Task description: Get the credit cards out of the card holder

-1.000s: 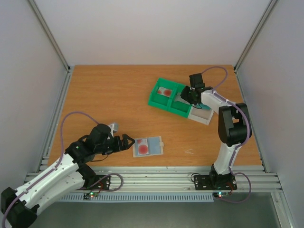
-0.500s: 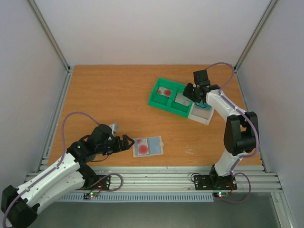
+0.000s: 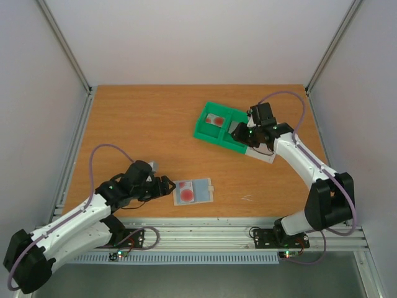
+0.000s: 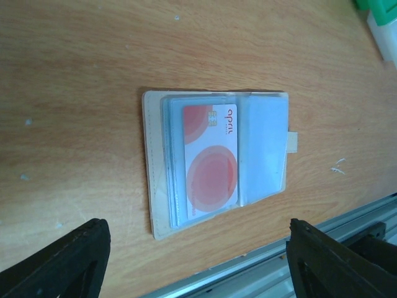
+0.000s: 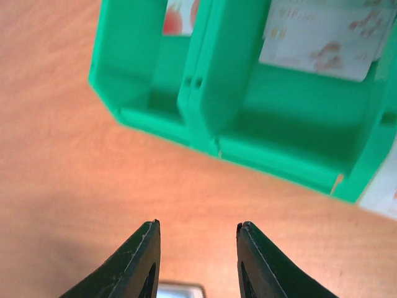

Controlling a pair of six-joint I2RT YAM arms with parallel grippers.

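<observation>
My right gripper is to go next to the card holder's red-circled card and close at the card's inner edge (image 3: pixel 193 193), by the holder's middle fold.
The card holder (image 3: pixel 194 191) lies open on the table near the front edge, grey-blue inside up, with its tab (image 4: pixel 291 141) to the right. In the left wrist view the card holder (image 4: pixel 260 155) has a pale card with red circles (image 4: pixel 211 162) in its left sleeve. My left gripper (image 3: pixel 166 185) sits just left of it, open and empty; in its wrist view the gripper (image 4: pixel 195 261) is spread wider than the holder. My right gripper (image 3: pixel 243 134) hovers over the near edge of the green tray (image 3: pixel 202 130), open and empty; its wrist view shows the gripper (image 5: pixel 197 226) above bare table.
The green tray (image 5: pixel 205 68) holds a red-circled card (image 3: pixel 215 119) in its left compartment and a pale card (image 3: pixel 237 130) in its right. A white tray (image 3: pixel 265 151) adjoins its right side. The metal rail (image 3: pixel 205 231) runs along the table's front edge.
My right gripper has pulled back from above the tray's right compartment toward its near edge, leaving a pale card in that compartment. My left arm has shifted slightly toward the holder.
</observation>
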